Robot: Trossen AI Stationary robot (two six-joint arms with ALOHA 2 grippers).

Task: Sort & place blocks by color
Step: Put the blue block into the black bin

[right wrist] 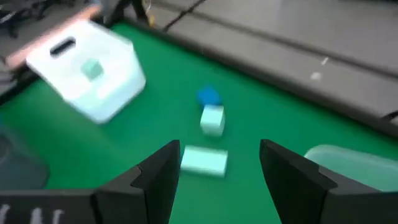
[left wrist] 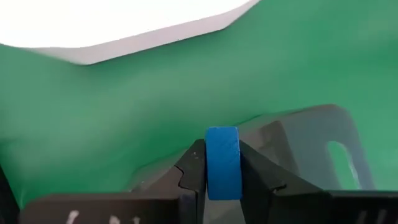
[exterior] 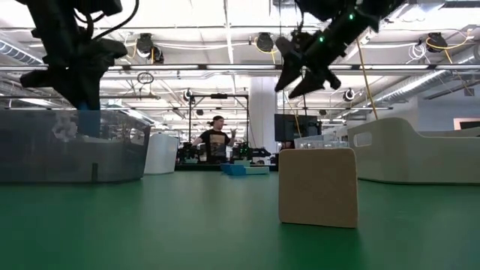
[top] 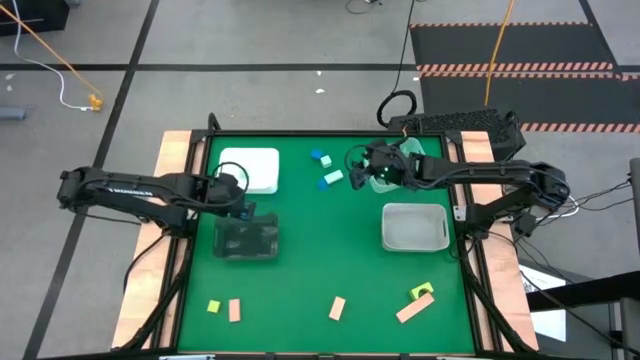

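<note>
Next, my left gripper releases the blue block inside the black bin [top: 261, 239] [left wrist: 291, 209], near the end that faces the grey tray.
My left gripper [top: 244, 207] is shut on a blue block [left wrist: 222, 163] over the far edge of the black bin [top: 247, 240]. In the low view the blue block [exterior: 88, 122] shows at the bin's wall height. My right gripper [top: 358, 170] is open and hovers above a pale teal bar [right wrist: 204, 160], which lies flat on the green mat beside a teal cube [right wrist: 212, 119] and a blue block [right wrist: 208, 96]. One teal block [right wrist: 92, 68] lies in the white tray [top: 250, 170]. Tan and yellow-green blocks [top: 337, 307] lie near the table's near edge. My left gripper pinches the blue block by two opposite faces [left wrist: 211, 177] between its two fingers, coming from above. The block stands out past the fingertips and is lifted clear of the mat, over the black bin [left wrist: 311, 140].
A grey tray [top: 414, 228] sits on the mat's right half, near my right arm. A tan block [exterior: 318, 186] stands close to the low camera. Three tan pieces [top: 235, 310] [top: 414, 308] and two yellow-green ones [top: 213, 306] [top: 423, 291] lie along the near edge. A person stands far off in the room.
</note>
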